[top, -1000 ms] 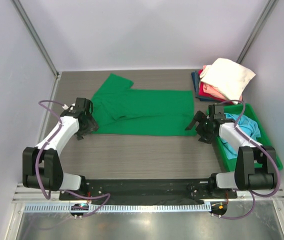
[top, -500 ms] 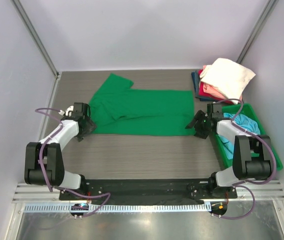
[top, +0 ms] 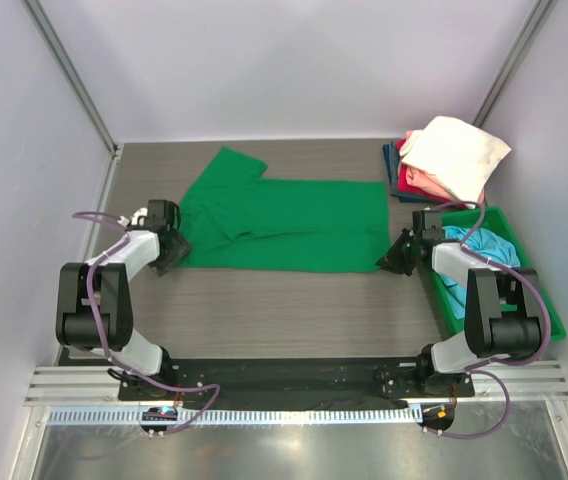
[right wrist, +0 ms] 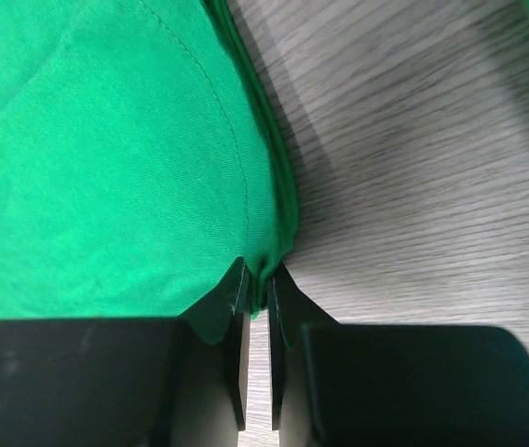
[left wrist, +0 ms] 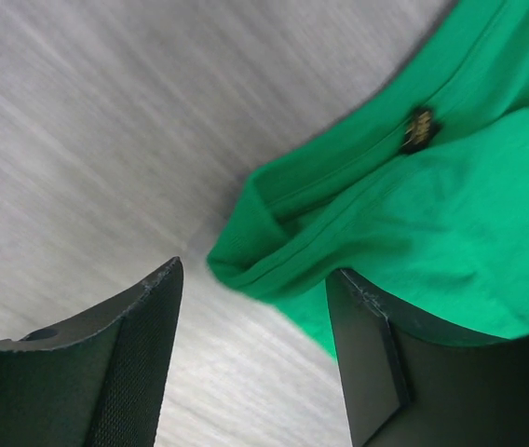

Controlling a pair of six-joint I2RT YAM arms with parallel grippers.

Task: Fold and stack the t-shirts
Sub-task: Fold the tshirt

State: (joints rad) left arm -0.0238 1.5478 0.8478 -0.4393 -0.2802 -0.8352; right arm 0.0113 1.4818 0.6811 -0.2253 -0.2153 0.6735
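I will release the green t-shirt's corner with my right gripper on the bare table (top: pixel 389 291) just in front of its hem.
A bright green t-shirt (top: pixel 284 225) lies spread flat across the middle of the table. My left gripper (top: pixel 167 252) stands open at its near left corner. In the left wrist view the folded corner of the green t-shirt (left wrist: pixel 413 205) lies between the tips of my left gripper (left wrist: pixel 255 275), and the right finger (left wrist: pixel 376 363) overlaps the cloth. My right gripper (top: pixel 397 262) is at the near right corner. There my right gripper (right wrist: pixel 257 277) is shut on the hem of the green t-shirt (right wrist: pixel 106 168), with a pinch of cloth between the jaws.
A stack of folded t-shirts sits at the back right: cream (top: pixel 456 150) on top, pink-red (top: pixel 419 182) under it, navy (top: pixel 392 158) at the bottom. A rigid green bin (top: pixel 539 305) at the right edge holds a light blue t-shirt (top: pixel 479 255).
My right gripper has moved in to the shirt's near right corner and shut on its hem. The left gripper has shifted slightly left to the near left corner and narrowed a little.
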